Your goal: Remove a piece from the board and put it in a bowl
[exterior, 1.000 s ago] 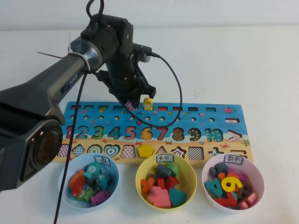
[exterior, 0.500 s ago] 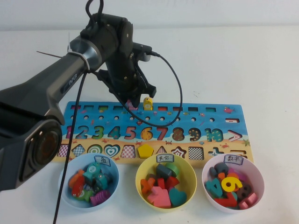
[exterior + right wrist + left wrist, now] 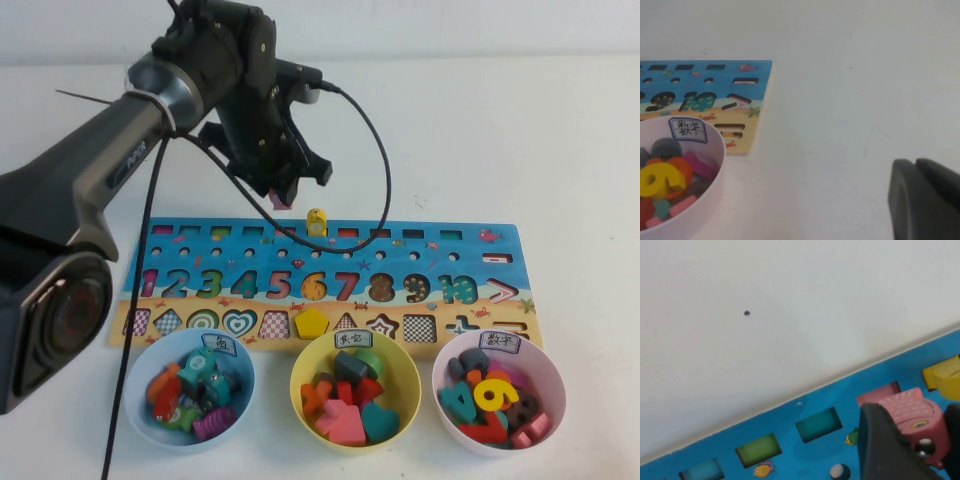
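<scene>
Next, I release the small pink piece, now over its empty slot, from my left gripper onto the teal pieces in the pale blue bowl (image 3: 203,379).
My left gripper (image 3: 280,196) hangs above the far edge of the long blue board (image 3: 480,262), shut on the small pink piece (image 3: 277,201), which is clear of the board. In the left wrist view the piece (image 3: 910,410) sits between the dark fingers (image 3: 882,450) of that gripper (image 3: 920,440), over its empty pink slot (image 3: 879,392) in the board (image 3: 790,452). The pale blue bowl (image 3: 138,372) stands in front of the board's left end. My right gripper (image 3: 916,165) is shut over bare table, right of the board (image 3: 700,80), and does not show in the high view.
A yellow block (image 3: 317,222) stands in the board's top row just right of the gripper, also seen in the left wrist view (image 3: 945,377). A yellow bowl (image 3: 298,385) and a pinkish-lilac bowl (image 3: 556,388) of pieces stand in front of the board. The left arm's cable (image 3: 380,180) loops over the board.
The left gripper has risen and moved a little away from the board with the pink piece in it. The piece has left its slot.
</scene>
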Controlling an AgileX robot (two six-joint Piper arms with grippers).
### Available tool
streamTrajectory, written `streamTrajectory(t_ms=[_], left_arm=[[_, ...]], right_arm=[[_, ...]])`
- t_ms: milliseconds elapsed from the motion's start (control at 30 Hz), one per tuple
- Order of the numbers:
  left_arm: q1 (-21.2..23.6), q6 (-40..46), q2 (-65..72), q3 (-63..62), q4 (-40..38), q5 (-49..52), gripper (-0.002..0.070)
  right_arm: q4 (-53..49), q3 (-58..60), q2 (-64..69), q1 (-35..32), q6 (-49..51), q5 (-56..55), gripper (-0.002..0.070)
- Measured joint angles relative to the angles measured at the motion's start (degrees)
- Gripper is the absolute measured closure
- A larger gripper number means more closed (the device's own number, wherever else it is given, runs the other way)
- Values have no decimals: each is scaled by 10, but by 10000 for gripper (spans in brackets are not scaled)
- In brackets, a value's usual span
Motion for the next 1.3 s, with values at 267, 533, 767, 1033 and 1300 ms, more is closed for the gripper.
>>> streamTrajectory(t_ms=[267, 533, 767, 1033, 1300], left_arm=[[0, 38, -122, 46, 3, 0, 468], [0, 55, -331, 321, 4, 0, 469], [0, 54, -461, 515, -32, 1, 469], [0, 52, -451, 615, -32, -36, 469], [0, 72, -427, 620, -34, -93, 379]], right_arm=[[0, 0, 0, 0, 0, 0, 694], [0, 0, 0, 0, 0, 0, 694], [0, 0, 0, 0, 0, 0, 694], [0, 0, 0, 0, 0, 0, 694], [0, 0, 0, 0, 0, 0, 694]])
